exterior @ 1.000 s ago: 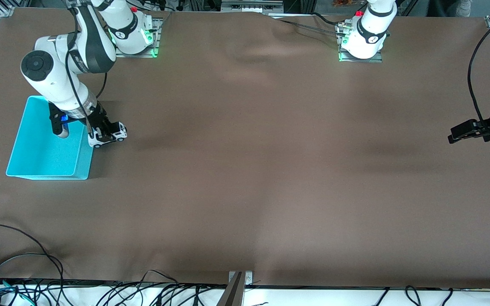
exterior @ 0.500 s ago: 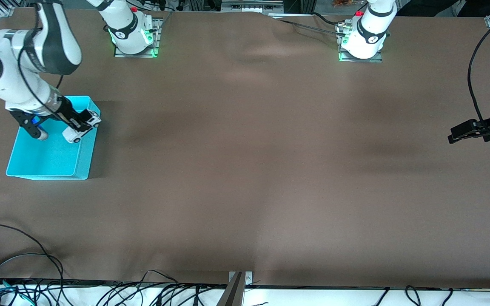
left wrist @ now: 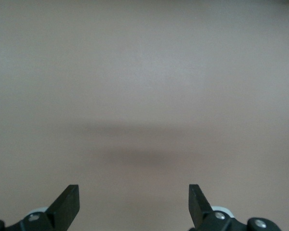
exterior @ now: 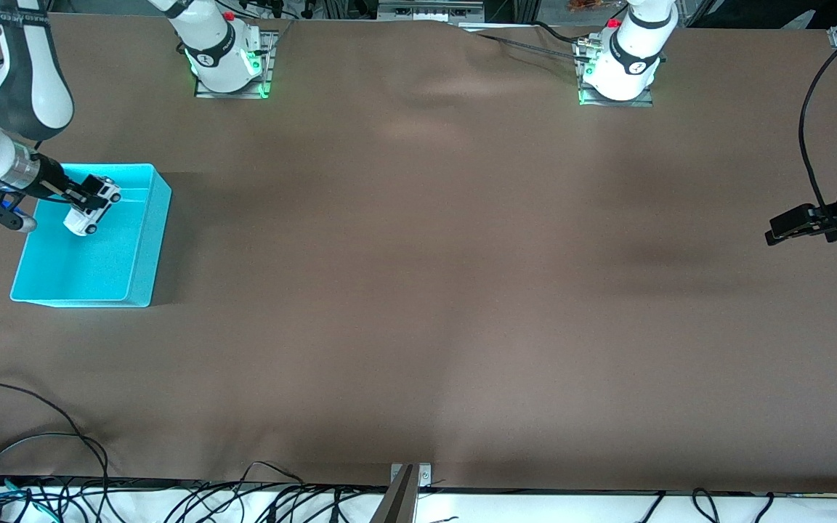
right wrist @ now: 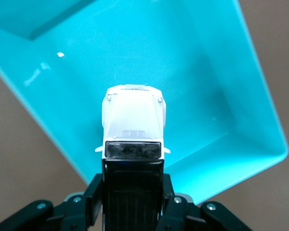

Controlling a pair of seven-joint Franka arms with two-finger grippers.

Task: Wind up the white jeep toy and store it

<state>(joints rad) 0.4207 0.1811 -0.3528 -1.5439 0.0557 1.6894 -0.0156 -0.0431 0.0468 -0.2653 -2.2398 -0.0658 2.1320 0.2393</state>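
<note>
Next, my right gripper puts the white jeep toy down on the turquoise bin's bottom, toward the bin's side (exterior: 111, 224) (right wrist: 183, 122) farthest from the cables.
My right gripper (exterior: 90, 200) is shut on the white jeep toy (exterior: 91, 205) and holds it in the air over the turquoise bin (exterior: 144, 240). In the right wrist view the jeep's nose (right wrist: 132, 122) points to the top of the picture, over the bin's floor (right wrist: 202, 96), and its black roof sits between my fingers (right wrist: 94, 195). My left gripper (exterior: 778, 234) is open and empty, and waits above the cloth at the left arm's end of the table. The left wrist view shows its fingertips (left wrist: 72, 197) wide apart over bare cloth.
The bin stands at the right arm's end of the table and holds nothing else. A brown cloth (exterior: 418, 290) covers the table. Cables (exterior: 26, 436) lie along the edge nearest the front camera.
My right gripper has carried the jeep from beside the bin's wall, over the rim, to above the bin's inside. The left arm has not moved.
</note>
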